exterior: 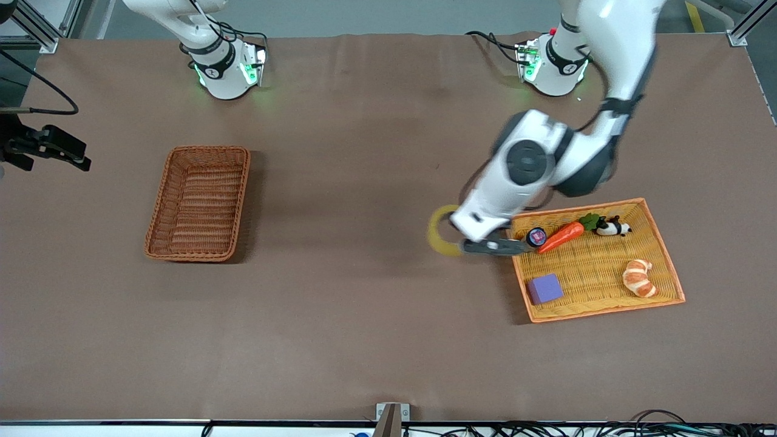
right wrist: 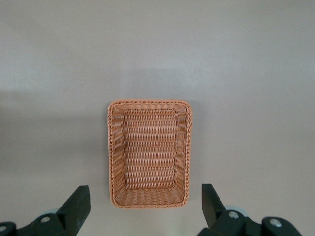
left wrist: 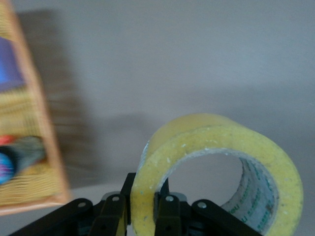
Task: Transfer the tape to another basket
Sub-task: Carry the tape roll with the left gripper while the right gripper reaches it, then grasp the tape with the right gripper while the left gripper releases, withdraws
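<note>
I will use my left gripper to release the tape on the bare table [exterior: 339,230], in the spot between the yellow tray and the reddish-brown wicker basket.
My left gripper [exterior: 454,235] is shut on the tape [exterior: 437,232], a yellowish ring held flat by its wall, up in the air over the bare table just beside the yellow tray [exterior: 598,267], on the side toward the right arm's end. In the left wrist view the fingers [left wrist: 167,209] pinch the tape's [left wrist: 206,132] rim. The reddish-brown wicker basket [exterior: 200,206] stands empty toward the right arm's end. My right gripper [right wrist: 145,206] is open and empty, high over that basket [right wrist: 150,152]; it is at the left edge of the front view.
The yellow tray, also in the left wrist view [left wrist: 47,147], holds a carrot [exterior: 561,237], a small panda toy [exterior: 613,227], a croissant [exterior: 638,278], a purple block [exterior: 544,288] and a small round thing [exterior: 536,236]. My black right gripper is up in the air at the table's edge at the right arm's end.
</note>
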Controlling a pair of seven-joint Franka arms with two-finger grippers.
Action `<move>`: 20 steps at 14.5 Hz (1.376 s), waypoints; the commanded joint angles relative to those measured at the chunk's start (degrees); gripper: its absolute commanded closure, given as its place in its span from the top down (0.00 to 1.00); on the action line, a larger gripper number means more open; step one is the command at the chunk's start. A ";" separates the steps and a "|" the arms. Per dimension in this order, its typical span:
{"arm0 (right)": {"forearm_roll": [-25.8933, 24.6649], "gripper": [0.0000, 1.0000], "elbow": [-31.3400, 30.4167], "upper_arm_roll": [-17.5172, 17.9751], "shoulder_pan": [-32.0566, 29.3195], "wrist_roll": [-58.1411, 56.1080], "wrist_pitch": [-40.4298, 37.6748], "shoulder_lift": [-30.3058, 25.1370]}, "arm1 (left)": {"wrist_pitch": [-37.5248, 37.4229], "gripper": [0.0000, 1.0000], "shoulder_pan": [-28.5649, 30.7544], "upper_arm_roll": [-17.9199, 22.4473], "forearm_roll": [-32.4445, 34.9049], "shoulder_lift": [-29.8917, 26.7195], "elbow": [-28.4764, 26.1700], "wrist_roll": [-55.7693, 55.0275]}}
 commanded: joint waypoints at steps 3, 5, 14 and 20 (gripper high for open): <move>0.74 1.00 -4.76 -0.11 3.29 0.22 6.39 3.03 | -0.84 0.03 -10.11 0.79 0.77 14.49 16.29 -5.43; 0.74 1.00 -8.62 -0.11 5.13 0.30 12.10 3.83 | -0.84 0.09 -14.16 0.96 0.77 19.50 22.09 -5.53; 0.83 1.00 -17.60 -0.11 15.14 8.02 26.53 10.24 | 7.93 0.24 -24.19 7.03 0.60 29.45 31.00 -5.09; 0.92 1.00 -21.65 -0.03 19.54 11.82 33.47 13.14 | 8.48 1.00 -23.05 7.20 0.60 26.57 28.89 -5.18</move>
